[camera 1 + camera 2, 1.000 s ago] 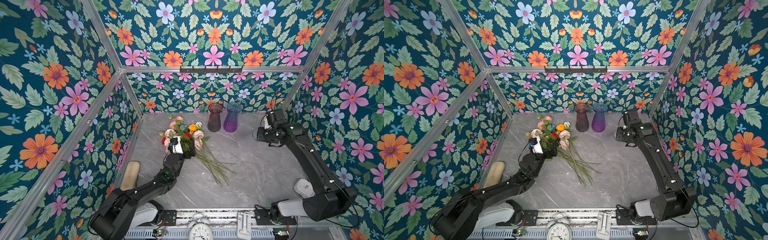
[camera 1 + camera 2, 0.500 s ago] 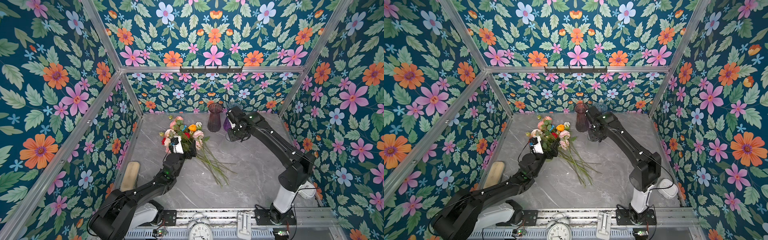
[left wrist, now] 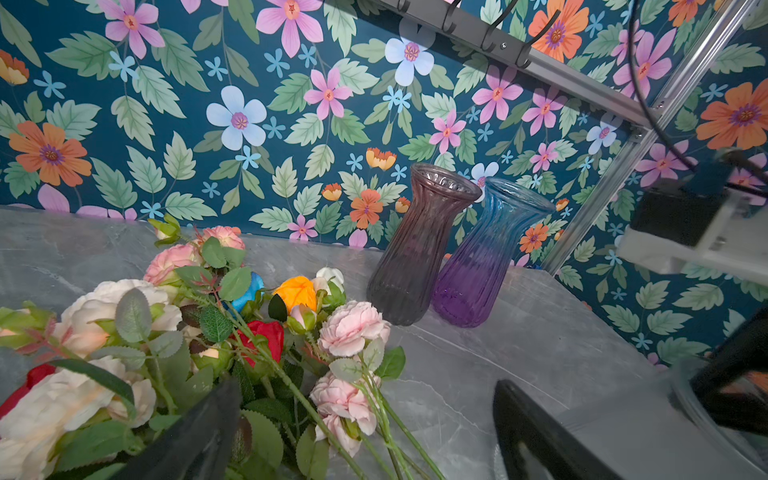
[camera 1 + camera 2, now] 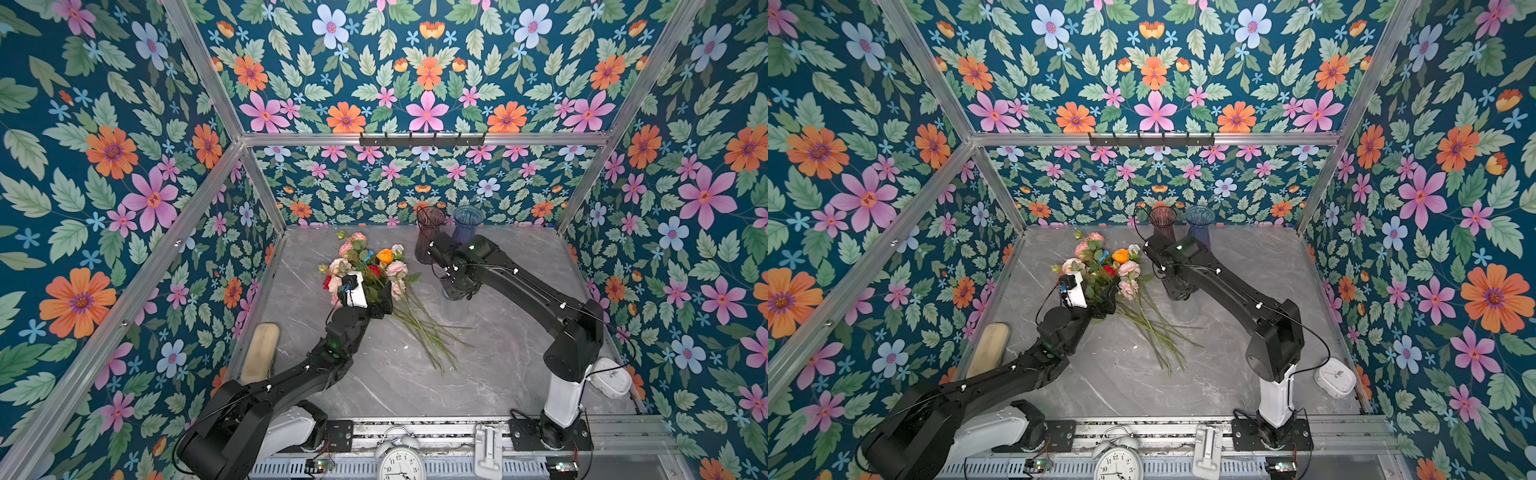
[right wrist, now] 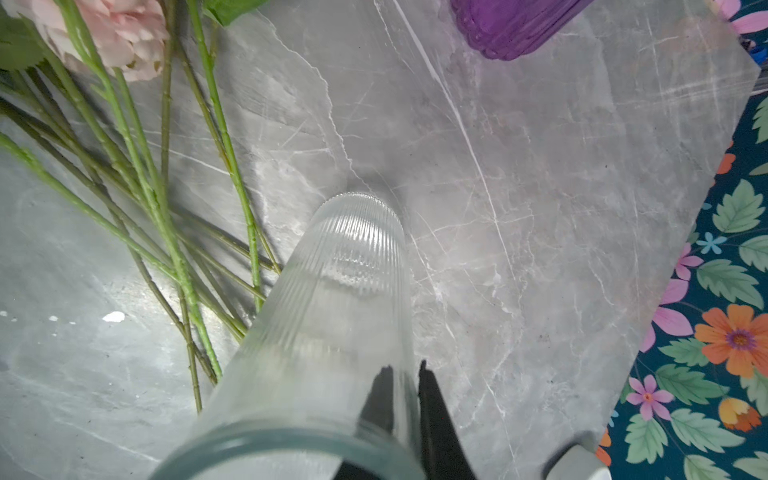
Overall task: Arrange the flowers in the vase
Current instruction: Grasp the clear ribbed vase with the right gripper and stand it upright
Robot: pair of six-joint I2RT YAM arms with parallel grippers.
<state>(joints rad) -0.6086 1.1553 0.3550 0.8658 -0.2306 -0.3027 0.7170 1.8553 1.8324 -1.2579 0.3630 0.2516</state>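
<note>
My right gripper has the clear vase. Next, I set it down on the marble table (image 5: 276,260) next to the green stems.
The flowers (image 4: 370,270) (image 4: 1108,266) lie in a bunch on the grey marble table, blooms toward the back and green stems (image 4: 419,328) fanning forward. My left gripper (image 4: 372,297) (image 3: 361,428) is open and straddles the stems just below the blooms (image 3: 349,324), holding nothing. My right gripper (image 4: 455,291) (image 5: 405,370) is shut on the rim wall of a clear ribbed glass vase (image 5: 349,270) (image 4: 455,309), one finger inside and one outside. That vase hangs upright just right of the stems (image 5: 141,178), its base near the table.
A maroon vase (image 4: 428,237) and a blue-purple vase (image 4: 467,220) stand together at the back wall. A wooden brush (image 4: 259,353) lies by the left wall and a small white object (image 4: 611,376) front right. An alarm clock (image 4: 401,461) sits on the front rail.
My right arm has swung from the back right corner leftward past the coloured vases to the middle, beside the stems. The left arm and the flowers have stayed put.
</note>
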